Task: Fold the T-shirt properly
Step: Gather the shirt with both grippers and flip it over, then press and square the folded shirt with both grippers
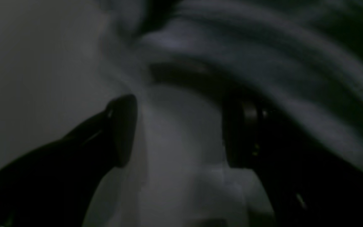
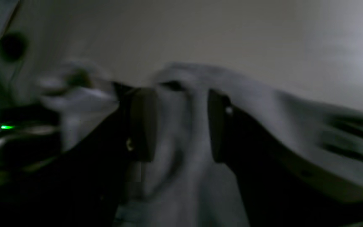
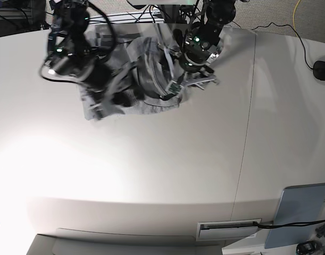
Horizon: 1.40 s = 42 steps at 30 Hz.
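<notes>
The heather-grey T-shirt is next for my right gripper, which should go to it and close on its far corner [image 3: 89, 116] beside the black lettering.
The heather-grey T-shirt [image 3: 131, 103] lies bunched at the far middle of the white table [image 3: 167, 159]. My left gripper [image 3: 173, 88] is at its right edge. In the left wrist view my left gripper [image 1: 181, 132] stands open, with grey cloth [image 1: 181, 126] between the fingers and a fold draped over the right finger [image 1: 241, 138]. My right gripper [image 3: 112, 99] is over the shirt's left part. In the right wrist view my right gripper [image 2: 181, 124] is open, with a ridge of cloth [image 2: 181, 132] between the fingers. Black lettering [image 2: 348, 135] shows blurred at the right.
A flat blue-grey panel [image 3: 303, 212] lies at the near right corner. A black round object [image 3: 323, 69] with a cable sits at the right edge. Cables run along the far edge [image 3: 151, 13]. A seam [image 3: 250, 122] crosses the table.
</notes>
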Available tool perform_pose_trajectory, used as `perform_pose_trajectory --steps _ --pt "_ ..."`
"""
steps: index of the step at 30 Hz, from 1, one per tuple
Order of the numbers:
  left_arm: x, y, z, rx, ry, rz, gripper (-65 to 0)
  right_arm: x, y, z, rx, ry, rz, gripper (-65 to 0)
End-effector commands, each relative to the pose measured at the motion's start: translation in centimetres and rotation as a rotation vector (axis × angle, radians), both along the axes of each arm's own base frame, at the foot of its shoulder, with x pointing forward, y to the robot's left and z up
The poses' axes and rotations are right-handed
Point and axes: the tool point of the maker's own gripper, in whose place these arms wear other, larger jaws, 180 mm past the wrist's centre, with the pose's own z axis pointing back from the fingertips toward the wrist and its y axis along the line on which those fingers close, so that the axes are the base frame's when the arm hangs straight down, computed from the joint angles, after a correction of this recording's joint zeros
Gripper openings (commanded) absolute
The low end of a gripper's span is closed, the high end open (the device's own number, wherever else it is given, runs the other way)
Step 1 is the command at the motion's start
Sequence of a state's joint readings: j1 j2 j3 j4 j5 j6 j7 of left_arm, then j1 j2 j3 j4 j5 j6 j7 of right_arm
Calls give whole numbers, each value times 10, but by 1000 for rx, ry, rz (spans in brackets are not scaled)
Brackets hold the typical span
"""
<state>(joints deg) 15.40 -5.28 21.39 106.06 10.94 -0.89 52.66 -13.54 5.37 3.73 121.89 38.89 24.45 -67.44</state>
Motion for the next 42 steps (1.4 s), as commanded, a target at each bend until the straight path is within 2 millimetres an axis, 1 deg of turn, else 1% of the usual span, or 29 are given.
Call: perform_pose_trajectory --steps 1,3,5,7,8,9,10,12,14,16,19,21,23,26,29,32,34,38,42 --pt "14 -4 20 -23 -76 3 -234 7 -10 11 -1 -50 -31 -390" --pt "19 -5 36 -41 -118 6 -286 13 -36 10 -58 -61 -107 -391" --pt "21 -11 51 -96 -142 6 -377 18 -58 10 -119 -81 -156 -400" --pt "18 -27 63 -192 -136 -23 -502 23 -75 13 -194 -121 -179 -450" --pt "12 -39 67 -252 -117 -59 -562 26 -83 15 -233 -146 -187 -475" --pt "5 -51 71 -318 -93 -103 -610 29 -90 18 -270 -170 -195 -496" --pt "-3 -64 74 -377 -67 -148 -639 32 -97 20 -306 -190 -203 -518" --pt "-23 -86 80 -474 -21 -242 -650 40 -108 22 -353 -209 -216 -570" --pt "-43 -102 82 -526 27 -313 -650 49 -117 15 -365 -192 -227 -621" --pt "-61 -112 78 -536 75 -352 -650 60 -127 1 -359 -152 -247 -647" --pt "-81 -115 66 -528 138 -360 -650 78 -139 -19 -335 -90 -272 -647" --pt "-85 -110 54 -494 159 -344 -650 87 -142 -30 -327 -55 -259 -647" --pt "-85 -102 37 -442 175 -323 -650 94 -142 -40 -324 -20 -243 -647" --pt "-81 -87 12 -394 200 -271 -650 100 -133 -53 -319 20 -205 -647" --pt "-78 -68 -12 -355 234 -209 -650 100 -123 -68 -344 56 -154 -647" --pt "-69 -41 -29 -296 240 -139 -650 94 -116 -81 -414 84 -106 -647" --pt "-60 -22 -35 -268 219 -87 -650 90 -112 -86 -448 101 -78 -647" --pt "-37 7 -39 -263 147 -11 -650 81 -111 -94 -477 154 -54 -647" --pt "-11 28 -39 -248 70 45 -650 69 -116 -102 -502 220 -45 -647"
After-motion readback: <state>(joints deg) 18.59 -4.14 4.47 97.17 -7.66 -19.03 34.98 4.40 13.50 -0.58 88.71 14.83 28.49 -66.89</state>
